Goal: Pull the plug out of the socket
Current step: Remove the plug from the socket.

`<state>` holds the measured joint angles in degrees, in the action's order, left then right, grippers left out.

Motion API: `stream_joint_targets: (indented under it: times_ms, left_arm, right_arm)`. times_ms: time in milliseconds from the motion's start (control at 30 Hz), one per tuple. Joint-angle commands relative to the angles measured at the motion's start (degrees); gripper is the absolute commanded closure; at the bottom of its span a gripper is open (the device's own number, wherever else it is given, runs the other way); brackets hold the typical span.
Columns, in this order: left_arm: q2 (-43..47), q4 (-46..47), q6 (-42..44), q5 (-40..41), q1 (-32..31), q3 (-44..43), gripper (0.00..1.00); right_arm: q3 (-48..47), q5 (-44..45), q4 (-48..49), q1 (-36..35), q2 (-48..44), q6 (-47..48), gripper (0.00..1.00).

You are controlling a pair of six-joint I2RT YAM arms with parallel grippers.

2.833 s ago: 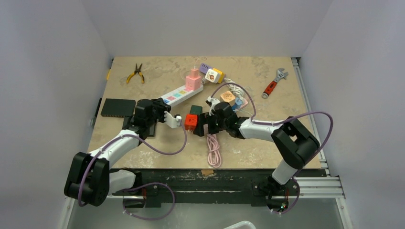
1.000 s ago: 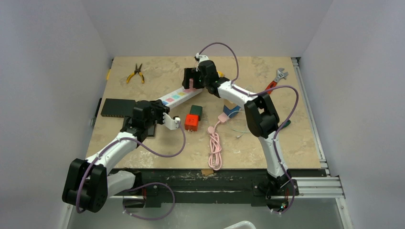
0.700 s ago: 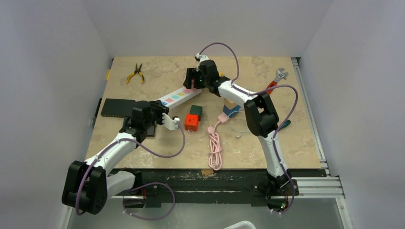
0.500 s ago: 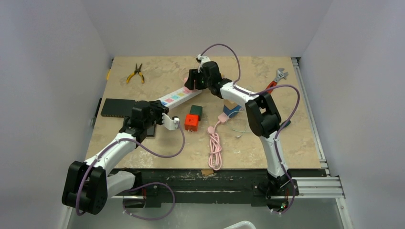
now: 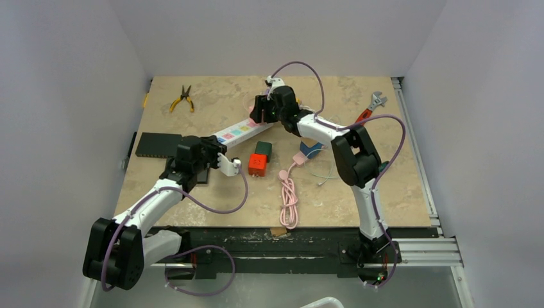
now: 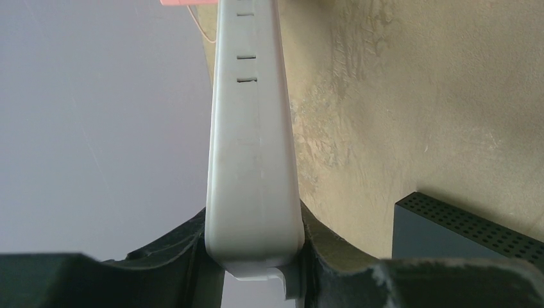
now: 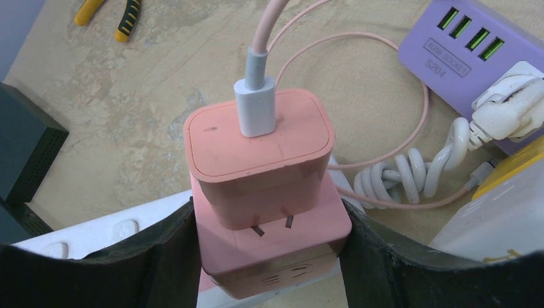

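The robot's left gripper should release the white power strip on the table [image 5: 237, 130] between the pliers and the green cube.
A white power strip [image 5: 238, 130] is held diagonally across the table, its near end raised. My left gripper [image 6: 255, 256] is shut on its near end [image 6: 253, 160], a finger pressed to each side. At the far end a pink cube plug [image 7: 276, 237] sits on the strip [image 7: 96, 231]. A smaller pink charger [image 7: 260, 160] stands on the cube with its two prongs partly showing, and a white connector with a pink cable enters its top. My right gripper [image 7: 269, 256] is shut on the cube plug, its black fingers [image 7: 160, 256] against both sides. In the top view the right gripper [image 5: 260, 110] hides most of the plug.
A purple USB socket block [image 7: 475, 45], a coiled white cable [image 7: 410, 173] and a yellow-white block [image 7: 507, 205] crowd the plug's right. Also on the table are a black box [image 5: 157, 144], red [image 5: 258, 165] and green [image 5: 262, 149] cubes, a pink cable coil [image 5: 289, 196], pliers [image 5: 183, 98] and a wrench [image 5: 370, 108].
The right arm reached from the table's centre to the strip's far end, and its jaws closed from wide open onto the pink plug. The left gripper kept hold of the strip.
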<state>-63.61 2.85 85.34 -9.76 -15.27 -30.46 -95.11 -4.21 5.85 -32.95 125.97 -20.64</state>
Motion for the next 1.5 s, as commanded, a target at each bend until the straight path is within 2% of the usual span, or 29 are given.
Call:
stream_joint_targets:
  times_ms: [0,300,567,667,733,800,867,1067,1200,1300,1467]
  left_arm:
    - [-0.11,-7.01,3.01,0.76,-0.01,1.79,1.0]
    - [-0.9,-9.59,3.48,2.27,-0.2,2.29,1.0]
    - [-1.04,-9.76,2.52,3.2,-0.29,2.68,1.0]
    - [-1.08,-9.97,2.22,3.38,-0.29,2.7,1.0]
    - [-1.15,-10.07,2.1,3.39,-0.25,2.64,1.0]
    - [-1.35,-10.06,2.11,3.49,-0.27,2.53,1.0]
    - [-1.35,-10.24,2.11,3.59,-0.29,2.35,1.0]
    - [-0.9,-10.78,1.62,4.12,-0.29,2.2,1.0]
    - [-0.9,-10.76,1.47,4.2,-0.29,2.47,1.0]
    - [-0.82,-10.64,1.4,4.31,-0.29,2.55,1.0]
    - [-1.0,-10.54,1.53,4.69,-0.29,2.93,1.0]
  right_arm:
    - [-4.47,5.44,8.19,1.66,-5.86,-3.31,1.0]
    - [-2.11,5.96,14.81,4.86,-8.32,-11.37,1.0]
    - [-3.68,7.07,12.92,5.53,-8.57,-11.58,1.0]
    - [-3.54,7.74,12.27,3.16,-9.1,-6.48,1.0]
    - [-4.59,12.09,9.46,-0.73,-9.29,0.62,1.0]
    - [-4.04,13.9,9.52,-2.52,-9.78,3.38,1.0]
    - [-3.47,13.46,10.58,-2.1,-10.26,1.78,1.0]
    - [-4.92,9.11,11.13,5.75,-10.57,-9.49,1.0]
    - [-7.09,8.65,10.18,6.28,-10.41,-9.19,1.0]
    - [-5.82,5.89,12.16,7.62,-10.57,-12.63,1.0]
    - [-5.28,6.83,11.53,7.95,-11.09,-13.45,1.0]
